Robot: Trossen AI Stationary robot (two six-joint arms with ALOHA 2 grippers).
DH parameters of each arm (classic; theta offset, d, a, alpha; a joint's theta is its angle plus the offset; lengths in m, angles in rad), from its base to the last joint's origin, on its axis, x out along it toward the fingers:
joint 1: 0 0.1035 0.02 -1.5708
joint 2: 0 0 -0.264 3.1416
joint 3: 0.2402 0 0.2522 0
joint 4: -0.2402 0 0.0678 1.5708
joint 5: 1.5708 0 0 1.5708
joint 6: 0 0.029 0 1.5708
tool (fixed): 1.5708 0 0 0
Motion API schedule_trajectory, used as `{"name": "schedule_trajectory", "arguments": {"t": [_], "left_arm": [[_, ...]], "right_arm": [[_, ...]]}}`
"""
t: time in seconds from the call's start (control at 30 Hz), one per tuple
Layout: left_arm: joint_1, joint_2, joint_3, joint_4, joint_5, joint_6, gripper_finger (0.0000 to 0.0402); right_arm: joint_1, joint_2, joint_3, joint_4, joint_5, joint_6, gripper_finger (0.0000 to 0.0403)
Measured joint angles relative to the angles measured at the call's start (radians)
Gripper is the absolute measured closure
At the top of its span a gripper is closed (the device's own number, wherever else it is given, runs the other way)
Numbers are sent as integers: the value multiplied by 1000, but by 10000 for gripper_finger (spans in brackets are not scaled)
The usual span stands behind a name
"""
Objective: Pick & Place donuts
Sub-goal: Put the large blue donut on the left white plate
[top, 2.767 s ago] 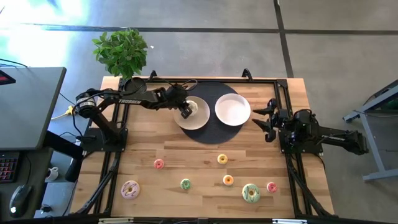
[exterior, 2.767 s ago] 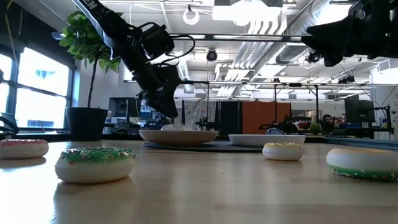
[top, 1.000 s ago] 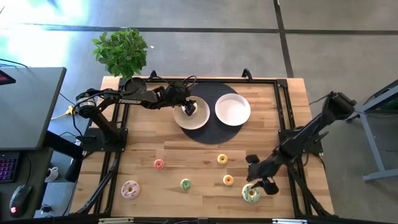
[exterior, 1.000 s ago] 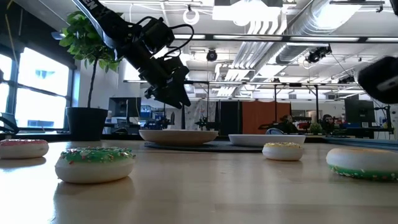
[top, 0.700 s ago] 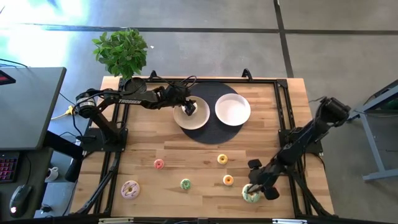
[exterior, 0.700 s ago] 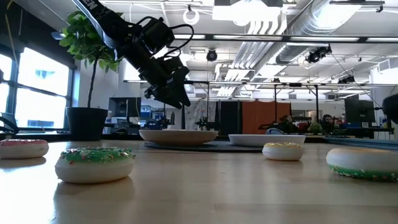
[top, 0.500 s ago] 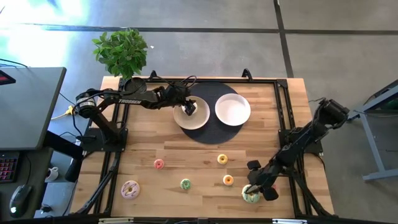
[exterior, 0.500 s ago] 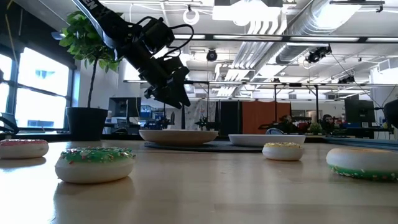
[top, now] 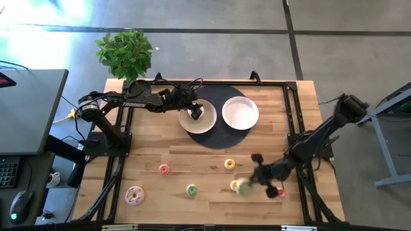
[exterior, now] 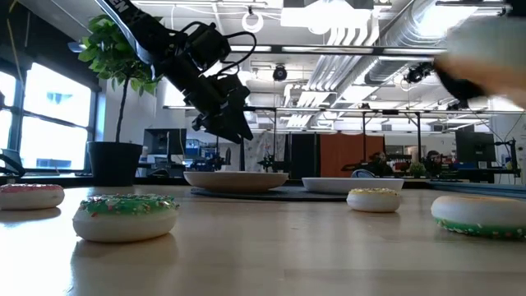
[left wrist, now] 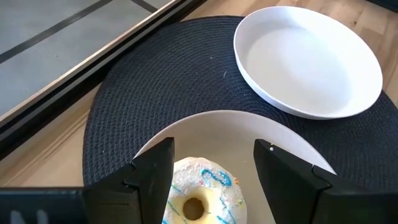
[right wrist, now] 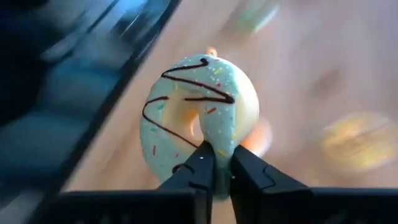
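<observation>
Next, my right gripper lets go of the large green donut on the cream plate, up [top: 206, 115] against the white donut.
A large green-iced donut [right wrist: 199, 118] with a brown zigzag is up off the table in my right gripper [right wrist: 216, 163], which is shut on it near the table's front right [top: 249, 185]. My left gripper [left wrist: 214, 180] hangs open above the cream plate [top: 207, 124]. Its fingers stand either side of a white donut [left wrist: 196, 196] with blue drizzle, which lies flat on that plate. Several more donuts lie flat on the wood: a mini pink [top: 164, 169], a large pink [top: 134, 195], a mini green [top: 191, 189], a yellow [top: 229, 163]. My right gripper pinches the green donut's ring [right wrist: 219, 148] between its two fingers, at the part of the ring nearest the wrist. The donut stands up from the fingertips with its iced face toward the wrist camera, lifted clear of the table.
An empty white plate [top: 240, 113] sits beside the cream one on a round dark mat [top: 218, 140] at the far middle. An orange donut [top: 234, 185] and a pink one [top: 280, 192] lie close by my right gripper. A potted plant [top: 125, 54] stands past the far left corner.
My right gripper has dropped onto the large green donut near the front edge, shut on it and lifted it clear. It has carried the donut a little toward the table's left and far side. The donut has tipped up from lying flat.
</observation>
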State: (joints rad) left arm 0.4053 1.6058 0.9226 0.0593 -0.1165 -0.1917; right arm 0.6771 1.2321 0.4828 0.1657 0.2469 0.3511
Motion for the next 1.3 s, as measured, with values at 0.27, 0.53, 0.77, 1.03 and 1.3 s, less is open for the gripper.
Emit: {"name": "schedule_trajectory", "arguments": {"t": [0.27,0.53,0.77,1.03,1.3], "left_arm": [[0,0,0,0,4,0,183],[0,0,0,0,5,0,183],[0,0,0,1,5,0,183],[0,0,0,0,5,0,183],[0,0,0,0,5,0,183]], "right_arm": [[-301,-62,0,162,549,-161,377],[-693,72,0,363,176,-116,386],[-863,292,0,496,-30,-11,382],[-900,457,140,499,-84,-15,381],[-902,593,414,124,-51,-83,380]]}}
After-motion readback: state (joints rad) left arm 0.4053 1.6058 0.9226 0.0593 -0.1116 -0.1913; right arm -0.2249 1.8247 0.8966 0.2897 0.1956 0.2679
